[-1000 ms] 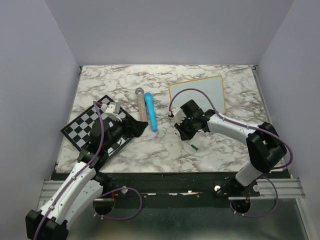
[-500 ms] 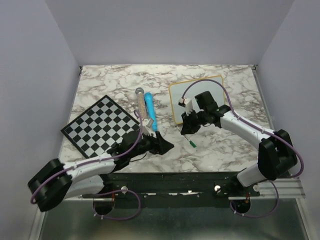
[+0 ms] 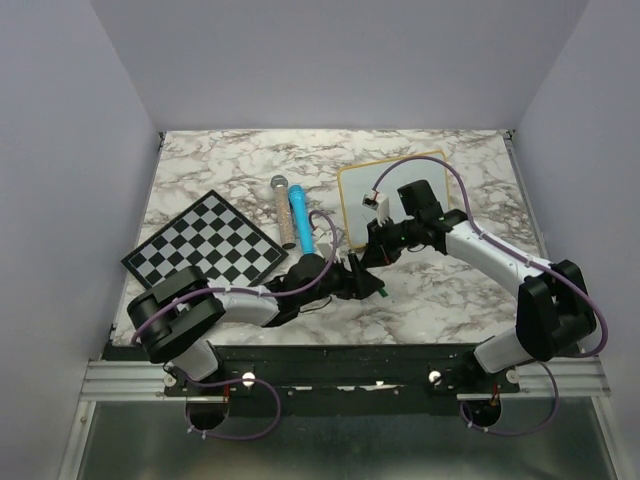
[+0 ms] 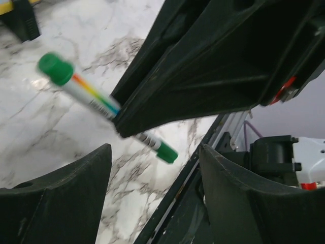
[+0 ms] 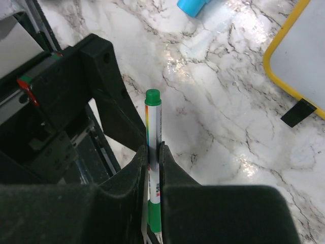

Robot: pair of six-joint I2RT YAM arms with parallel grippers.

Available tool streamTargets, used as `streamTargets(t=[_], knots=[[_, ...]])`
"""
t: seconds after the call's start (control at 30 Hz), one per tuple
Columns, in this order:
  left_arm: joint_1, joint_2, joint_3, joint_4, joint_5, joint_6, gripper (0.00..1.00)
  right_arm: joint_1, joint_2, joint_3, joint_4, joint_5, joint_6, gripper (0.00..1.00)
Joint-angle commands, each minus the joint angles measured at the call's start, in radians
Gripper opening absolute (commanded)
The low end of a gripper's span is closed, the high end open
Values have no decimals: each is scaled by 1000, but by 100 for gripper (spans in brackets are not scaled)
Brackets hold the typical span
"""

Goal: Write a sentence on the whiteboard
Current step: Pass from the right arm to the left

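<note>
The robot's right gripper is crosswise on the marker's middle, so its left gripper should grasp the marker's lower green end (image 5: 154, 217) before the right gripper grasps the upper one.
The whiteboard (image 3: 400, 190) lies at the back right, white with a yellow-wood frame; its corner (image 5: 299, 56) also shows in the right wrist view. Its visible face is blank, and the sentence is not in view. My right gripper (image 3: 372, 256) hovers in front of the board, shut on a white marker (image 5: 154, 127) with green ends. My left gripper (image 3: 360, 281) reaches in low from the left, open, its fingers (image 4: 56, 193) either side of the marker's (image 4: 89, 96) lower green end without touching it. The right gripper's finger hides the marker's middle.
A black-and-white chessboard (image 3: 200, 250) lies at the left. A blue tube (image 3: 302, 222) and a beige tube (image 3: 283, 215) lie side by side between it and the whiteboard. The table's near edge and black rail (image 3: 330, 355) run just in front of the left gripper.
My left arm has swung down off the chessboard and rightward along the front edge to the marker, its jaws narrowing slightly. The right gripper rose a little, still holding the marker.
</note>
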Motion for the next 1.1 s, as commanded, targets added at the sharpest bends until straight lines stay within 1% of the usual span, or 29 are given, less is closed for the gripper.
streamTargets(t=[0.0, 0.1, 0.23, 0.33, 0.37, 0.5, 0.53, 0.6, 0.67, 0.7, 0.73, 0.77, 0.83, 0.87, 0.9, 0.93, 0.97, 1.0, 1.03, 1.07], knots=[[-16, 65, 34, 166, 22, -36, 75, -19, -15, -14, 25, -88, 32, 1], [-18, 109, 22, 235, 47, -68, 70, -34, -21, -19, 32, -108, 43, 1], [-20, 149, 21, 286, 71, -91, 57, -48, -27, -24, 40, -125, 51, 1], [-21, 151, 28, 284, 77, -90, 51, -57, -27, -27, 45, -126, 51, 1], [-23, 149, 33, 280, 77, -88, 50, -62, -27, -27, 46, -128, 76, 1], [-24, 138, 34, 263, 83, -80, 44, -80, -29, -34, 55, -129, 89, 1], [-24, 134, 34, 260, 83, -77, 41, -85, -32, -40, 64, -132, 96, 1], [-24, 132, 34, 249, 86, -68, 37, -94, -38, -45, 72, -142, 103, 1], [-24, 129, 37, 237, 91, -57, 21, -97, -39, -48, 77, -157, 106, 1], [-26, 128, 39, 223, 93, -53, 16, -99, -41, -48, 80, -161, 107, 1], [-23, 121, 39, 214, 96, -47, 4, -99, -41, -50, 78, -169, 106, 1], [-23, 114, 41, 203, 94, -39, 0, -100, -41, -50, 80, -174, 103, 1], [-18, 86, 39, 154, 90, 2, 0, -100, -41, -50, 78, -197, 86, 2], [-15, 74, 41, 131, 93, 19, 0, -100, -41, -48, 77, -206, 78, 4], [-12, 60, 39, 73, 93, 63, 0, -100, -44, -47, 75, -212, 69, 6], [-9, 28, 42, 34, 93, 91, 0, -100, -52, -47, 68, -223, 31, 8], [-3, 8, 47, -4, 96, 119, 0, -100, -55, -45, 60, -224, 15, 17], [2, -12, 48, -89, 99, 149, 0, -102, -61, -44, 52, -229, -1, 27], [6, -52, 51, -127, 103, 204, 0, -104, -73, -42, 40, -240, -30, 35], [13, -73, 56, -166, 109, 235, 0, -105, -79, -42, 37, -243, -41, 51]])
